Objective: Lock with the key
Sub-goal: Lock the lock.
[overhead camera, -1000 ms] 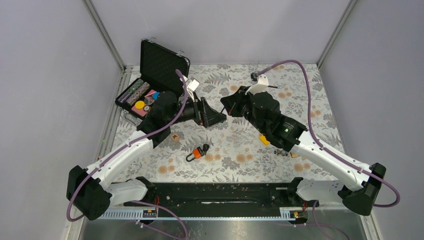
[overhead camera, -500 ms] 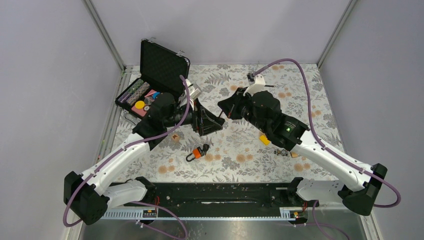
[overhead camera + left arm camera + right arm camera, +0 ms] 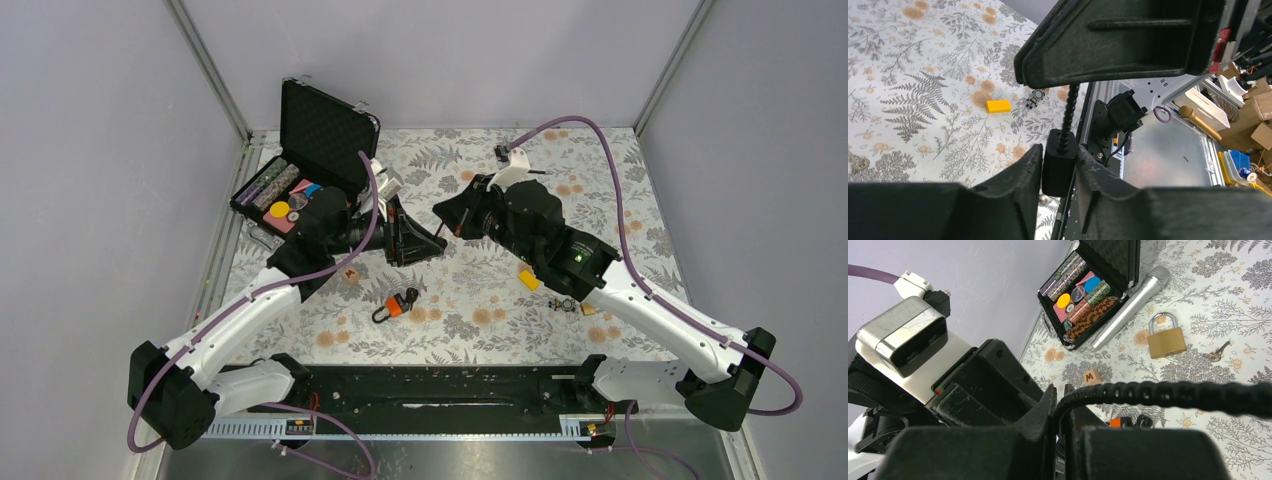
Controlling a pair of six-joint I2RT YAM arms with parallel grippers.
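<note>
Next, I open my right gripper, which holds the cable close to the lock's body, take the cable's loose end [image 3: 541,172] and bend that to the body.
A black block-shaped lock body [image 3: 1058,167] with a ribbed black cable [image 3: 1068,115] hangs above the middle of the table. My left gripper [image 3: 1059,152] is shut on the block, one finger pressed to each side. My right gripper [image 3: 1059,390] is shut on the cable [image 3: 1168,392], which bends out from between its fingers and runs right. In the top view both grippers meet tip to tip, left [image 3: 435,242] and right [image 3: 447,222]. A brass padlock [image 3: 1165,340] lies on the table below, with a small key [image 3: 1218,351] just right of it.
An open black case [image 3: 300,180] of coloured chips stands at the back left, a silver microphone [image 3: 1130,307] beside it. On the cloth lie a wooden letter cube [image 3: 1091,376], a small orange-and-black lock [image 3: 395,305], a yellow block [image 3: 528,280] and a small metal piece [image 3: 565,303].
My left gripper's fingers have closed from wide open onto the black block. Both grippers have shifted slightly left; the right stays shut on the cable.
</note>
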